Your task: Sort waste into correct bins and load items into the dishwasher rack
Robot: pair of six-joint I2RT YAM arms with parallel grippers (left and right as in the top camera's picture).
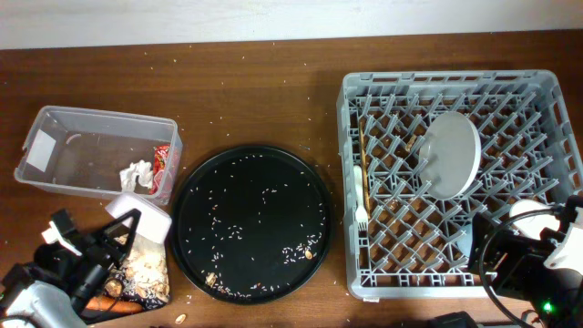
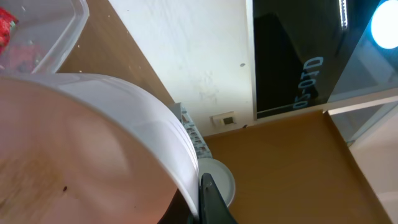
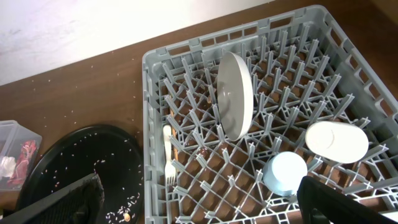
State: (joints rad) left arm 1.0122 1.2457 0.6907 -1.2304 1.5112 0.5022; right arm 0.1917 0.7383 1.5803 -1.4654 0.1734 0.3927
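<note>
The left gripper should release the small white bowl in the dishwasher rack [image 1: 368, 152], over the chopsticks and to the left of the upright plate.
My left gripper [image 1: 117, 235] is shut on the rim of a small white bowl [image 1: 141, 219], which is tilted over beige food scraps [image 1: 146, 273] and a carrot piece [image 1: 114, 305] on the flat black tray [image 1: 138, 299]. The bowl fills the lower left of the left wrist view [image 2: 93, 137]. The clear tub [image 1: 91, 118] holds a white tissue [image 1: 138, 175] and a red wrapper [image 1: 163, 164]. The dishwasher rack [image 1: 351, 118] holds the plate [image 1: 451, 155] upright, a fork [image 1: 360, 214], chopsticks [image 1: 363, 155], a white cup [image 3: 336, 142] and a light blue cup [image 3: 285, 173]. My right gripper [image 3: 199, 211] is open and empty over the rack's near edge.
A large round black tray [image 1: 250, 223] with scattered crumbs lies between the tub and the rack. Crumbs dot the wooden table. A wall stands behind the table's far edge.
</note>
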